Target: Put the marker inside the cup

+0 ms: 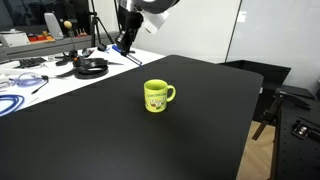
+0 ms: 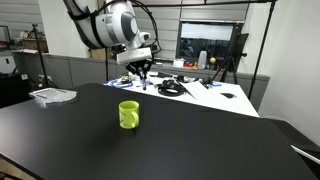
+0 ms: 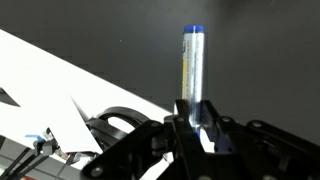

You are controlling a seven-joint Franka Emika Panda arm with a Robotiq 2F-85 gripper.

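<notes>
Next, my gripper lets go of the marker inside the yellow-green cup (image 1: 153,87), leaning on the cup's rim away from the cup's handle.
The cup (image 1: 157,96) is a bright yellow-green mug with a side handle, standing upright on the black table in both exterior views (image 2: 129,115). My gripper (image 3: 198,122) is shut on the marker (image 3: 192,65), a thin bluish stick that juts out from between the fingers in the wrist view. In the exterior views the gripper (image 1: 124,43) (image 2: 141,72) hangs above the far edge of the table, well behind the cup, with the marker visible.
The black table (image 1: 200,120) spreads around the cup. Behind it a white bench holds black headphones (image 1: 91,67), blue cable coils (image 1: 12,103) and clutter. A tray-like item (image 2: 52,95) lies near the table's far side. A black metal surface (image 1: 275,100) stands beside the table.
</notes>
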